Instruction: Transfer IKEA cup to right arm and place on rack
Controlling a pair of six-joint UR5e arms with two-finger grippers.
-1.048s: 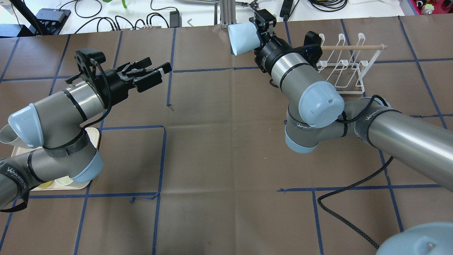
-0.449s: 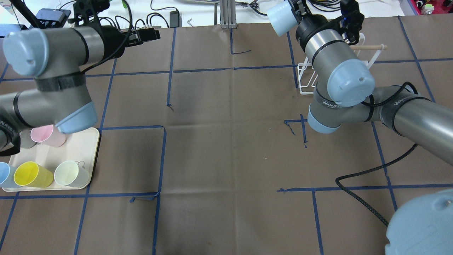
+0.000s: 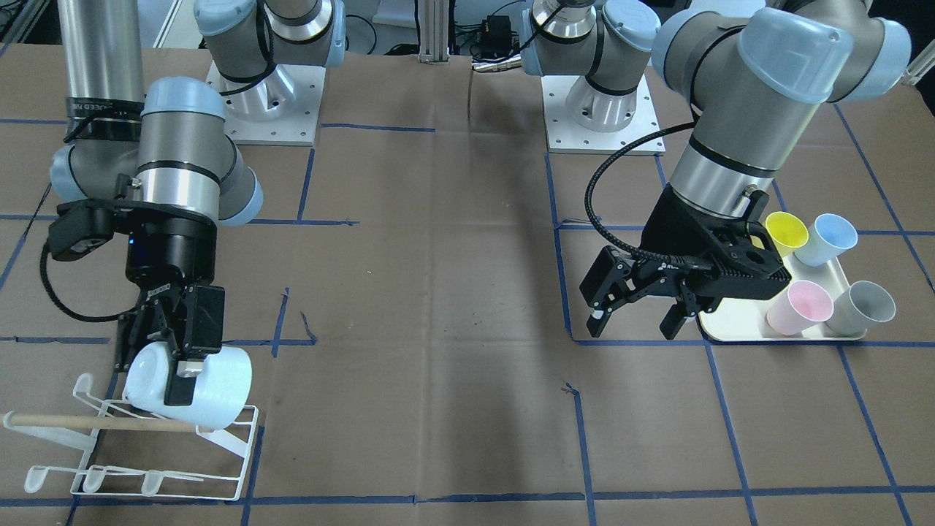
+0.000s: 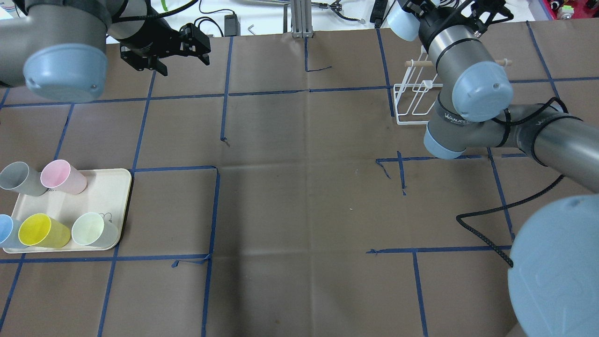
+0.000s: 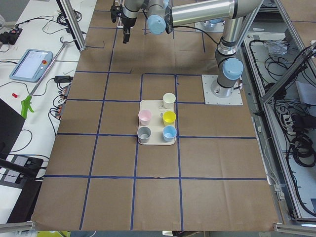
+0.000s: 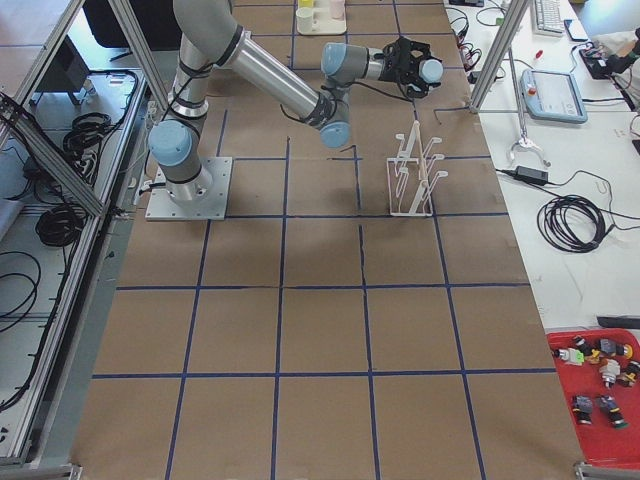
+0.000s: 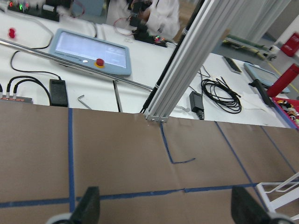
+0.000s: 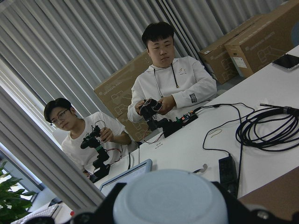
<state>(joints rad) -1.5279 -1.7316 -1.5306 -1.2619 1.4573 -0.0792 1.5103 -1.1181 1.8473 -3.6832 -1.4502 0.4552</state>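
Observation:
My right gripper will let go of the pale-blue IKEA cup on the white wire rack's front peg (image 3: pixel 169 491) that is nearest to the cream tray.
My right gripper (image 3: pixel 169 374) is shut on a pale-blue IKEA cup (image 3: pixel 219 387). The cup lies on its side, just above the white wire rack (image 3: pixel 157 478) and by its wooden dowel (image 3: pixel 66 421). In the overhead view the cup (image 4: pixel 401 21) sits at the far edge, beyond the rack (image 4: pixel 415 99). In the right wrist view the cup (image 8: pixel 168 198) fills the bottom between the jaws. My left gripper (image 3: pixel 632 327) is open and empty, hanging beside the cream tray (image 3: pixel 730 332). It also shows in the overhead view (image 4: pixel 183 63).
The tray (image 4: pixel 110 187) holds grey, pink, blue, yellow and pale-green cups. A braided black cable hangs from my right arm above the brown mat. An aluminium post (image 4: pixel 299 18), cables and operators stand past the table's far edge.
My right arm has carried the cup farther out and to the right, over the rack. My left arm has lifted and swung back with its gripper open, uncovering the tray.

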